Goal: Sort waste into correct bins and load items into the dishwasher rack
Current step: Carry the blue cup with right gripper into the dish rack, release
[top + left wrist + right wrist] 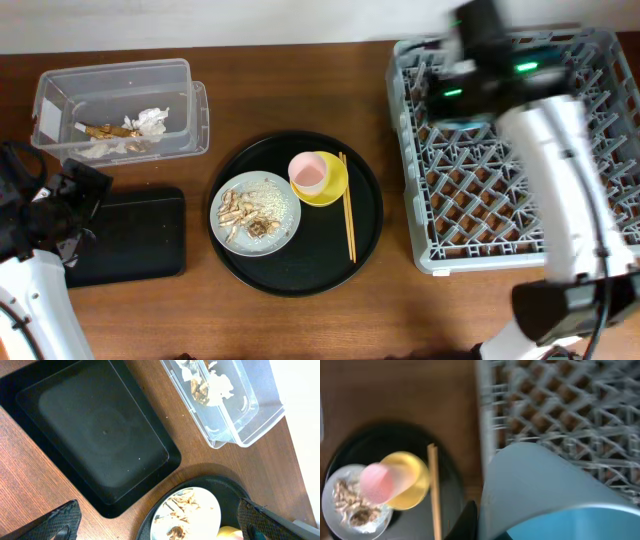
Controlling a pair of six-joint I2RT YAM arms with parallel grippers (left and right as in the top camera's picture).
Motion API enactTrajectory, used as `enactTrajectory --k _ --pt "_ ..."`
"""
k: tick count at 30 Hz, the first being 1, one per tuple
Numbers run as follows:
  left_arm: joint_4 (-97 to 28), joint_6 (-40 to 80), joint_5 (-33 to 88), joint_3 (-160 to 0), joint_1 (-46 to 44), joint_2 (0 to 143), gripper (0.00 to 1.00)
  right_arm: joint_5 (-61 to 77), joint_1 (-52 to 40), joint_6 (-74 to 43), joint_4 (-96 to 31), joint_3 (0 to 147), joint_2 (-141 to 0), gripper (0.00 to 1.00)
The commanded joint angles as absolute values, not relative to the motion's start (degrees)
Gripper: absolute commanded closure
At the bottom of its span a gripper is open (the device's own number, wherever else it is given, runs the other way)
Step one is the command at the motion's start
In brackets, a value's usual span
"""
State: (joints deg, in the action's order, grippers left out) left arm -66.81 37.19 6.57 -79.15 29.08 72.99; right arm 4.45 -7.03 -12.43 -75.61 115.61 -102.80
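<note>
Next, I set the light-blue cup among the pegs [514,136] near the grey dishwasher rack's middle with my right gripper. The cup is now held over that rack.
My right gripper [452,92] is over the left part of the grey dishwasher rack [470,200], shut on the light-blue cup [545,485], which fills the right wrist view. My left gripper [160,527] is open and empty, above the shallow black tray [95,430]. The plate [285,232] carries beige food bits [245,205]. The pink cup [309,174] sits in the yellow bowl [335,185], with the chopsticks [348,215] beside it. The clear tub [195,110] holds a white napkin [152,121] and brown scraps [105,130].
The plate, bowl and chopsticks lie on a large round black tray [300,270] at the table's middle. The shallow black tray [135,235] is at the left front, below the tub. The rack [560,405] fills the right side.
</note>
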Motion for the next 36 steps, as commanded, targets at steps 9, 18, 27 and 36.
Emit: enactTrajectory --k 9,18,27,36 --pt "-66.87 37.74 6.15 -78.98 29.41 73.23 0.01 54.15 29.71 15.18 -75.66 111.48 -110.48 0.96" --pt "-66.87 37.74 6.15 -79.0 29.41 73.23 0.01 72.93 34.13 17.8 -70.61 109.71 -121.27 0.96" --pt "-66.87 37.74 6.15 -78.98 29.41 73.23 0.01 82.59 34.02 17.67 -66.83 109.69 -127.96 0.96" --pt "-66.87 37.74 6.15 -79.0 29.41 73.23 0.01 82.54 31.51 13.02 -66.63 109.54 -132.53 0.96"
